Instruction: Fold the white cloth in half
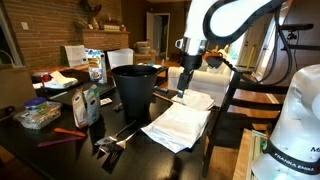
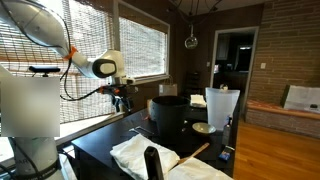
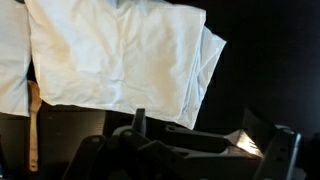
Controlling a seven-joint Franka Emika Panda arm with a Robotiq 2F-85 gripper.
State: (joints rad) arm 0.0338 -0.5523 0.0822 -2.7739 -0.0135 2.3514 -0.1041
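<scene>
The robot's gripper should next move to the white cloth's near edge (image 1: 161, 140) (image 3: 203, 88), the layered one away from the other white sheet, and close there.
The white cloth (image 1: 178, 128) lies flat on the dark table in front of the black bin; it also shows in an exterior view (image 2: 130, 152). In the wrist view the white cloth (image 3: 120, 55) fills the upper middle, with layered edges on its right side. My gripper (image 1: 186, 90) hangs above the cloth's far end, beside the bin, and is apart from the cloth. It also shows in an exterior view (image 2: 122, 103). In the wrist view my gripper (image 3: 215, 128) is open and empty, its dark fingers at the bottom of the picture.
A black bin (image 1: 135, 90) (image 2: 168, 120) stands next to the cloth. Bottles, boxes and a clear container (image 1: 38, 115) crowd one end of the table. A wooden stick (image 3: 33, 125) and another white sheet (image 3: 10, 60) lie beside the cloth. A dark chair (image 1: 240, 100) stands at the table's edge.
</scene>
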